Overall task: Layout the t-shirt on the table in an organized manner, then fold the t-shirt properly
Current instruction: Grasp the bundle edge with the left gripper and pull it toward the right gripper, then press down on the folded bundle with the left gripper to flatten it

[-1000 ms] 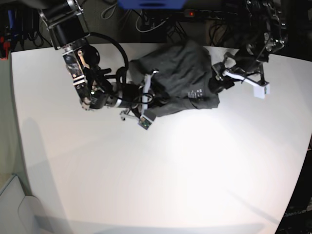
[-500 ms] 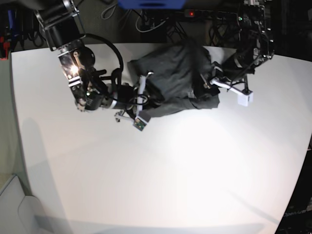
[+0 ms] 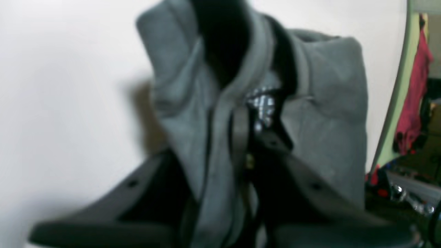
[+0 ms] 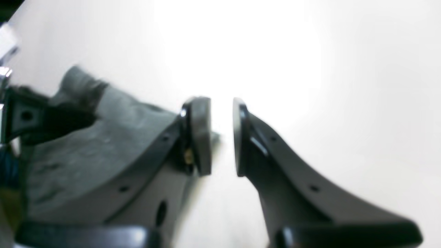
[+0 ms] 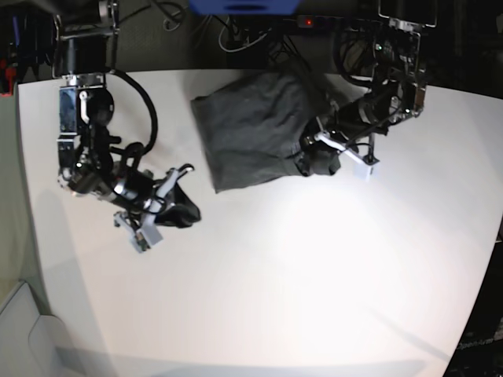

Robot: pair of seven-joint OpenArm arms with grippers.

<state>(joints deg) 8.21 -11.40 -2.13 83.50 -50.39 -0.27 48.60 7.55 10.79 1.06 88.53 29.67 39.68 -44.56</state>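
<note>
The robot's left gripper should release the t-shirt's fold on the white table (image 5: pixel 193 210) by the fingertips of the right gripper.
The dark grey t-shirt (image 5: pixel 251 129) lies bunched at the far middle of the white table (image 5: pixel 314 275). My left gripper (image 5: pixel 314 161) sits at the shirt's near right corner. The left wrist view shows that gripper (image 3: pixel 255 127) shut on a fold of the t-shirt (image 3: pixel 327 113), with cloth bulging up between its fingers. My right gripper (image 5: pixel 185 208) is over bare table, left of the shirt's near left corner and apart from it. In the right wrist view its fingers (image 4: pixel 222 137) stand a narrow gap apart with only white table between them, and the t-shirt (image 4: pixel 103 137) lies behind the left one.
Cables and a power strip (image 5: pixel 306 22) lie past the table's far edge, beside a blue object (image 5: pixel 244 6). A red cloth (image 3: pixel 413 96) hangs off to the side beyond the table edge. Bare tabletop (image 4: pixel 310 69) stretches across the near half.
My right gripper has let go of the shirt's left side and drawn back down and left. The left gripper has closed on the shirt's right corner. The shirt lies flatter.
</note>
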